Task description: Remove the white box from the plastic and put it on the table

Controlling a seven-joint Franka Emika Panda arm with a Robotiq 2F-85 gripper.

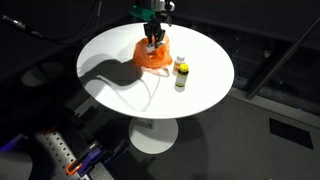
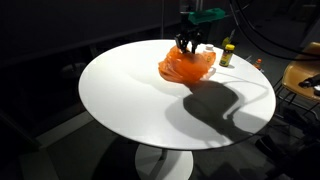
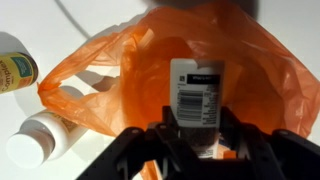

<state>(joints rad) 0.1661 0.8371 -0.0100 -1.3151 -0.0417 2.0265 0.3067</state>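
Observation:
My gripper is to let go of the white box on the bare table (image 1: pixel 160 84) between the orange bag and the near edge of the table. The box is still inside the open bag.
An orange plastic bag (image 1: pixel 152 57) lies at the far side of the round white table (image 1: pixel 115 85), and shows in both exterior views (image 2: pixel 185 66). In the wrist view a white box (image 3: pixel 197 88) with a barcode label sits inside the open bag (image 3: pixel 110 60). My gripper (image 3: pixel 197 135) is down in the bag's mouth. Its two black fingers press against the box's lower end on either side. In both exterior views the gripper (image 1: pixel 153 40) (image 2: pixel 190 46) hangs straight down into the bag, and a bit of the box shows in the first.
Two small bottles stand beside the bag (image 1: pixel 180 67) (image 1: pixel 181 83). The wrist view shows a yellow-labelled bottle (image 3: pixel 12 70) and a white bottle (image 3: pixel 38 138). A bottle (image 2: pixel 228 52) stands near the table's far rim. A chair (image 2: pixel 300 78) stands beside the table.

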